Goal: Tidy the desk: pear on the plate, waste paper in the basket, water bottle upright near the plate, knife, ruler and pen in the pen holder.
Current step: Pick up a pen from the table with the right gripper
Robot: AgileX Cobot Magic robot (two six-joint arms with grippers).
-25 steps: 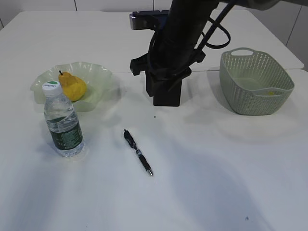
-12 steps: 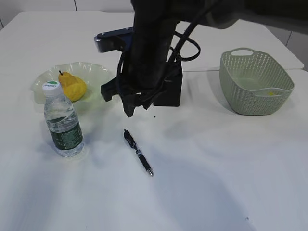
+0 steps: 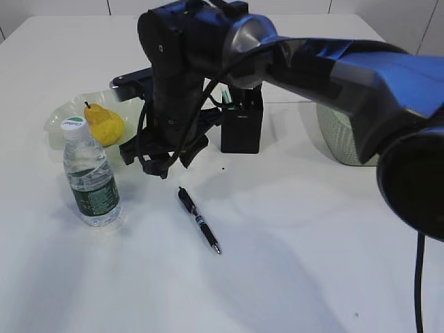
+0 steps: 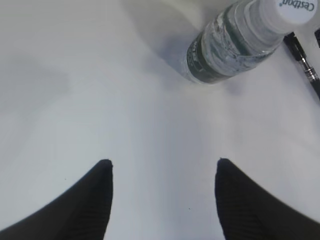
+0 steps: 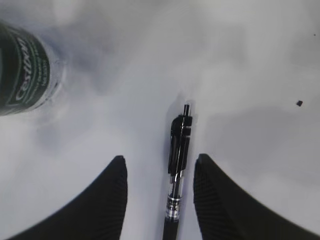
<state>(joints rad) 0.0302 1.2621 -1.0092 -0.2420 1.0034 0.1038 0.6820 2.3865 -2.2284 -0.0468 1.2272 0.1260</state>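
The black pen has a push button at its top. Next, my right gripper closes on the top end (image 3: 188,202) (image 5: 178,152) of the pen, a little below the button, on the side of the pen toward the pen holder.
A black pen (image 3: 199,220) lies on the white table, in front of the black pen holder (image 3: 243,130). My right gripper (image 3: 166,168) hangs open just above and behind the pen's top end. In the right wrist view the pen (image 5: 179,150) lies lengthwise between the open right gripper (image 5: 160,157) jaws, nearer the right one. The water bottle (image 3: 90,173) stands upright near the plate (image 3: 62,111), which holds the yellow pear (image 3: 105,125). My left gripper (image 4: 163,160) is open and empty over bare table, with the bottle (image 4: 235,42) ahead of it.
The green basket (image 3: 338,143) stands at the right, mostly hidden behind my right arm. A few items stick out of the pen holder. The bottle (image 5: 25,70) is close on the left in the right wrist view. The pen (image 4: 305,65) shows at the left wrist view's right edge.
My right arm has swung from above the pen holder to the left and down, and its gripper now hangs over the pen's top end. The objects have not moved.
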